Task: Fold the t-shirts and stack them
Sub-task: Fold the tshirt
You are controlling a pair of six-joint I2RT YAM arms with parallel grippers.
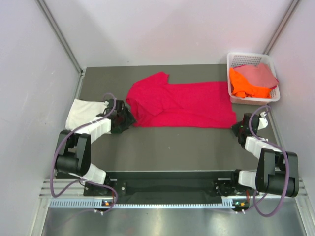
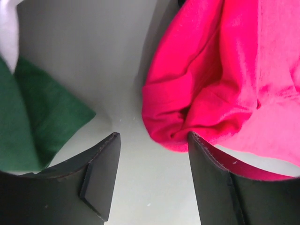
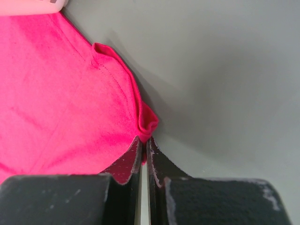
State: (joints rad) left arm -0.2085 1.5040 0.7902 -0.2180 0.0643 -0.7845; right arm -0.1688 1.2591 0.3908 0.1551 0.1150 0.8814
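Observation:
The red t-shirt is bunched up at its corner by the green cloth, so next I pinch that corner's edge [image 2: 169,142] with my left gripper and pull it straight before folding.
A crimson-red t-shirt [image 1: 182,103] lies spread flat across the middle of the table, one sleeve pointing to the far side. My right gripper [image 1: 239,129] is at its near right corner and is shut on that corner [image 3: 146,123]. At the shirt's near left end my left gripper [image 1: 123,120] stands open. Its right finger [image 2: 211,178] touches the bunched red edge [image 2: 187,122], and nothing is between the jaws. A folded cream-white t-shirt [image 1: 83,112] lies at the far left. An orange t-shirt [image 1: 246,87] and a dusty pink one [image 1: 258,73] lie in the basket.
The white lattice basket [image 1: 235,60] stands at the back right, close to the red shirt's right end. A dark green cloth [image 2: 33,117] lies just left of my left gripper, beside the white cloth [image 2: 7,42]. Grey walls close in the table on three sides.

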